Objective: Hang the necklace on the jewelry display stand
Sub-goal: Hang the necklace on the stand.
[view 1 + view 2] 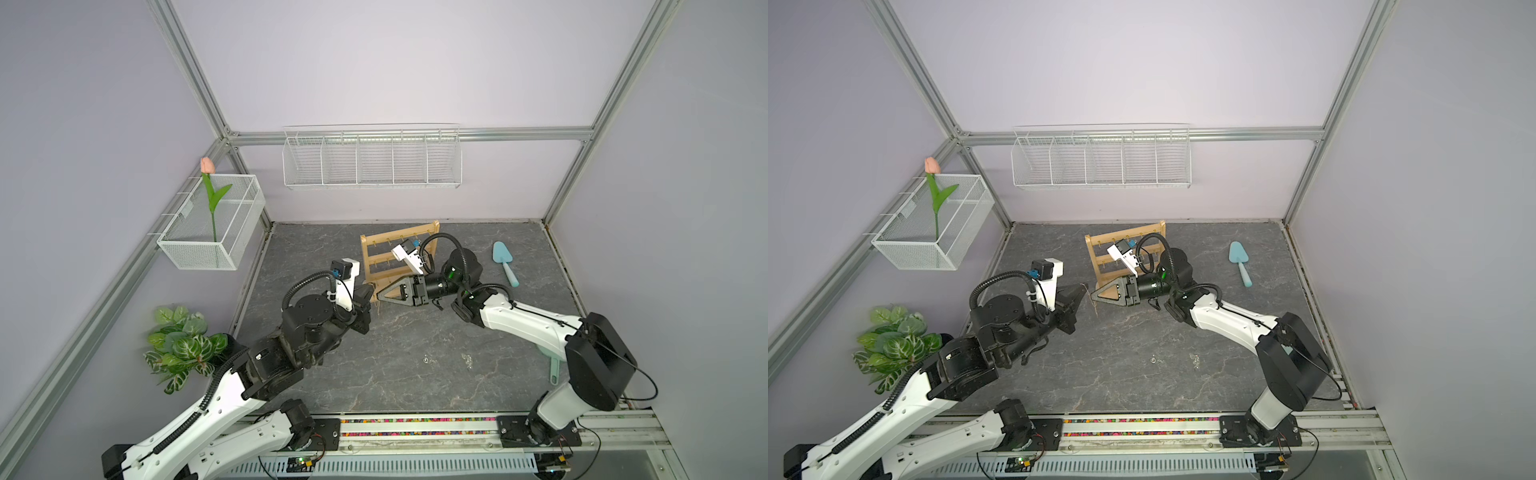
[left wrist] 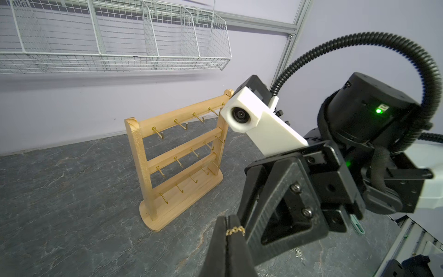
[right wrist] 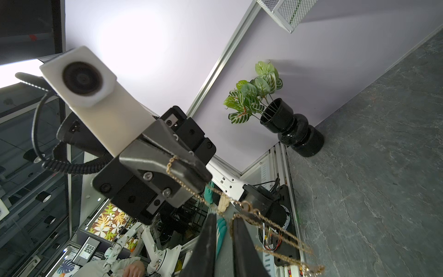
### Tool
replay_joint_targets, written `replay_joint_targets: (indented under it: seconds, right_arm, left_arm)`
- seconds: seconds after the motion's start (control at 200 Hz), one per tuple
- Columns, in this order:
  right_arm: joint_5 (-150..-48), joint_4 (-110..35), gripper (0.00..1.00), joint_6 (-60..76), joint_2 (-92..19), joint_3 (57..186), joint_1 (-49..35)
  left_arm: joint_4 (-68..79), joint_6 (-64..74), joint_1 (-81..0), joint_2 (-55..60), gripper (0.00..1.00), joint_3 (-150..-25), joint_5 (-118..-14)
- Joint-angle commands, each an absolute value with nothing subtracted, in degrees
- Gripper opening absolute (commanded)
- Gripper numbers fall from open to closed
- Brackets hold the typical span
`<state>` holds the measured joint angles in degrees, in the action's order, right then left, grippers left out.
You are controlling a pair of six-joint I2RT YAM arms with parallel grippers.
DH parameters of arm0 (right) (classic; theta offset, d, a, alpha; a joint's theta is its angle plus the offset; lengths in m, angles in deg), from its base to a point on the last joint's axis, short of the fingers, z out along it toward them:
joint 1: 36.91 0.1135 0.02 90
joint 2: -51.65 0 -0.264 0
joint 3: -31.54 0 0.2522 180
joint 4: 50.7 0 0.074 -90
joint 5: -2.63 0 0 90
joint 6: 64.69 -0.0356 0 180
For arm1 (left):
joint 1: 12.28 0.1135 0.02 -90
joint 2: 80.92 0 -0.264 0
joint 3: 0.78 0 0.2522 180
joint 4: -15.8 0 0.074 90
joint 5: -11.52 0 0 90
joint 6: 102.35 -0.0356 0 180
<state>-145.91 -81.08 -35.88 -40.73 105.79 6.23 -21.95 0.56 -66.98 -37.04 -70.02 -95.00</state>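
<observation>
The chain just drapes on my right gripper's finger; I should open wider and pinch the piece of chain running to my left gripper [image 3: 230, 198].
The wooden jewelry display stand [image 1: 365, 257] [image 1: 1090, 257] [image 2: 139, 148] is upright at the back of the grey table, its gold hooks bare. My left gripper [image 1: 371, 291] [image 1: 1084, 289] [image 2: 231, 219] [image 3: 206, 178] is shut on the thin gold necklace [image 2: 236, 230] [image 3: 263, 218], held up high above the table in front of the stand. From its jaws the necklace runs across and loops over one finger of my right gripper [image 1: 380, 296] [image 1: 1094, 296] [image 3: 224, 217]. That gripper faces the left one tip to tip, jaws narrowly open, nothing pinched between them. The rest of the necklace dangles below.
A white wire basket [image 1: 372, 160] hangs on the back wall, and a mesh basket [image 1: 208, 249] with a tulip on the left wall. A leafy plant [image 1: 183, 345] in a black vase [image 3: 294, 129] stands front left. A teal trowel [image 1: 505, 264] lies at the right.
</observation>
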Motion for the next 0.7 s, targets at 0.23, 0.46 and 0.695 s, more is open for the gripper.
replay_joint_targets:
  seconds: [0.23, 0.46, 0.695]
  right_arm:
    - [-145.83, -84.71, 0.15, -37.18, -40.90, 104.02, 5.33]
    - [-145.90, -85.19, 0.13, -37.24, -40.87, 104.11, 5.36]
    - [-145.88, -83.36, 0.10, -35.47, -39.82, 103.67, 5.23]
  left_arm:
    - [-22.71, -1.57, -66.69, -39.43, 0.00, -69.41, -93.29]
    - [-22.66, -1.74, -66.68, -38.73, 0.00, -69.54, -92.81]
    - [-23.09, -2.50, -66.73, -38.52, 0.00, -69.47, -92.85]
